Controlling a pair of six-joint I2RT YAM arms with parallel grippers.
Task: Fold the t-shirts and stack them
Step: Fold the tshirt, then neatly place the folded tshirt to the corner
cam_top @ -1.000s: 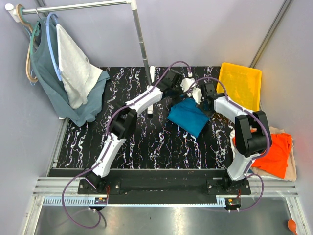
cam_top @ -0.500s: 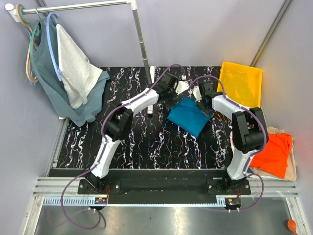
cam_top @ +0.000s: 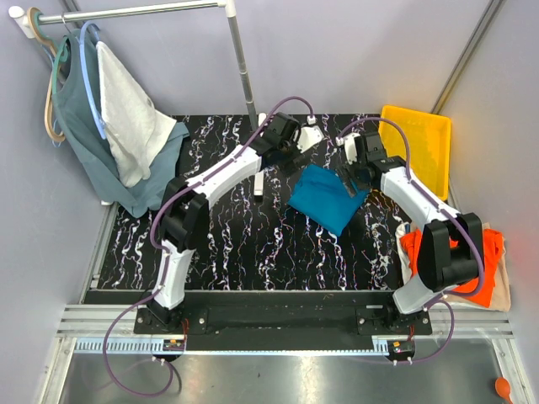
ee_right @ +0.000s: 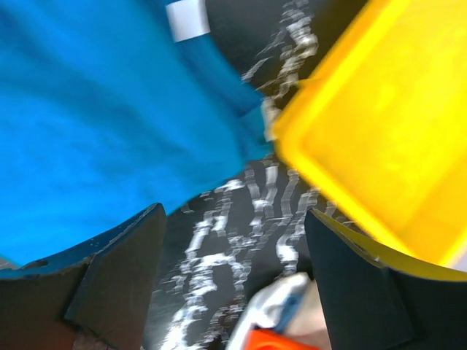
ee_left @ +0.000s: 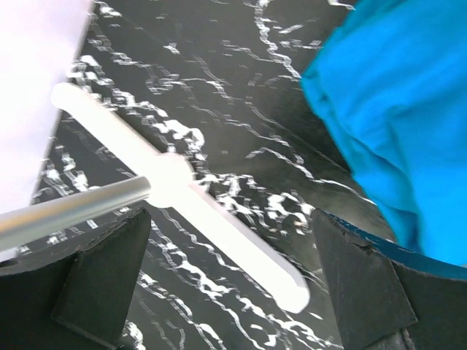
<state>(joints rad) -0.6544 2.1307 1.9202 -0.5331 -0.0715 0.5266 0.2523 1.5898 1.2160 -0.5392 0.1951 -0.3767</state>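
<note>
The teal-blue t-shirt is next for my right gripper. It should go there and take hold at the middle of its edge (cam_top: 359, 204) (ee_right: 171, 204) facing the orange t-shirt.
A folded teal-blue t-shirt (cam_top: 324, 195) lies on the black marbled table (cam_top: 253, 244), towards the back. My left gripper (cam_top: 295, 154) hovers open just off its back left corner; the left wrist view has the shirt (ee_left: 394, 109) to the right of the empty gripper (ee_left: 233, 292). My right gripper (cam_top: 354, 173) is open over the shirt's back right edge, with the shirt (ee_right: 109, 109) on its left and nothing between its fingers (ee_right: 124, 270). An orange t-shirt (cam_top: 476, 261) lies folded flat on a cream one (cam_top: 503, 290) at the table's right side.
A yellow tray (cam_top: 414, 145) stands at the back right, close to my right gripper (ee_right: 233, 281). The clothes rack's pole (cam_top: 242, 76) and white foot (ee_left: 219, 219) stand beside my left gripper. A grey-green top (cam_top: 80, 126) and white cloth (cam_top: 130, 126) hang at the back left.
Both grippers have opened and drawn back from the teal-blue shirt, which now lies free. The left arm swung left and back; the right arm swung right.
</note>
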